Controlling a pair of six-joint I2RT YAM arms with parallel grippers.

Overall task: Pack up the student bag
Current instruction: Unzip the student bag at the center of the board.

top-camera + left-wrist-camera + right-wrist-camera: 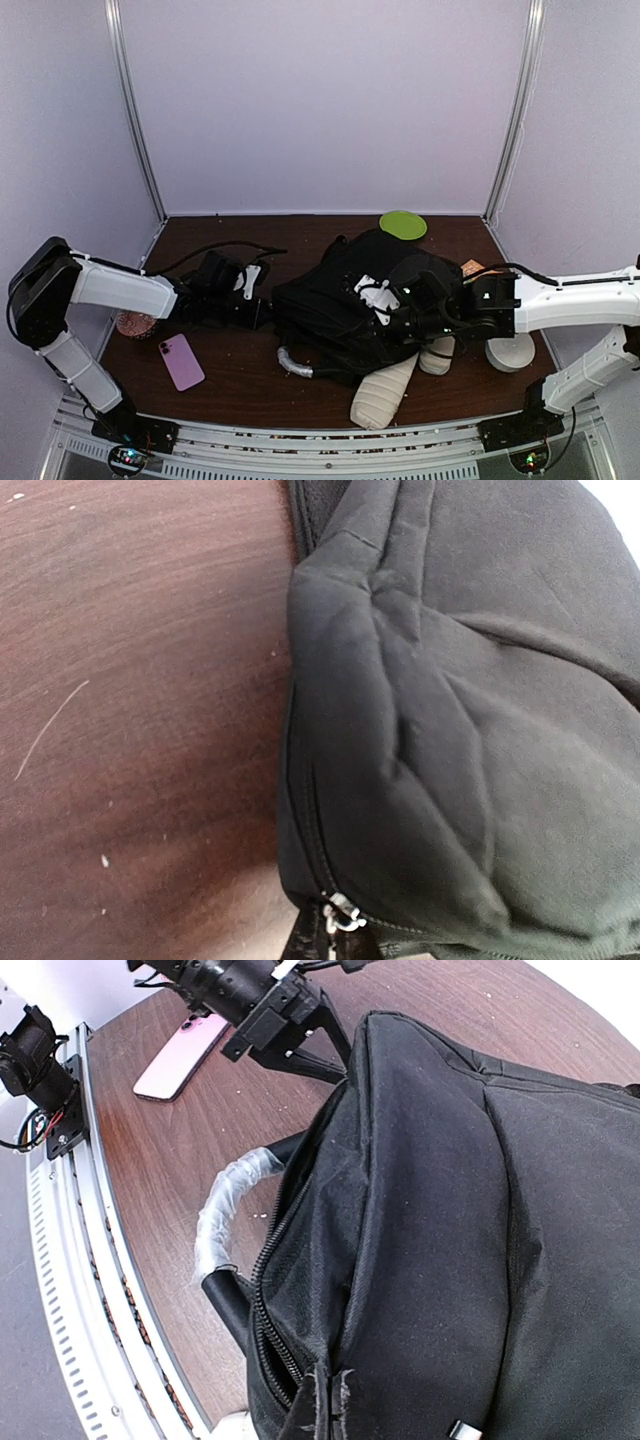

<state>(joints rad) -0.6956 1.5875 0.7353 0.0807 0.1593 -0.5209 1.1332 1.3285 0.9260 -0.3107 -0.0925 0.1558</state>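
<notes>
The bag lies crooked over the beige roll; the left gripper needs to release the zipper pull and take the bag's side (286, 331) to straighten it first.
The student bag (340, 305) is a big black backpack lying in the middle of the brown table, with a white tag (377, 293) on top. My left gripper (266, 300) is at the bag's left edge. In the left wrist view it (335, 938) is shut on the metal zipper pull (343, 913) at the bag's corner (450, 730). My right gripper (405, 300) is at the bag's front edge. In the right wrist view it (333, 1405) is shut, pinching a fold of the bag's fabric (430, 1210) beside a partly open zipper (272, 1340).
A pink phone (181, 361) lies at the front left and a pink patterned bowl (135, 324) beside the left arm. A green disc (402, 224) sits at the back. A beige roll (383, 392) and a white round thing (510, 352) lie front right. A plastic-wrapped handle (225, 1215) sticks out.
</notes>
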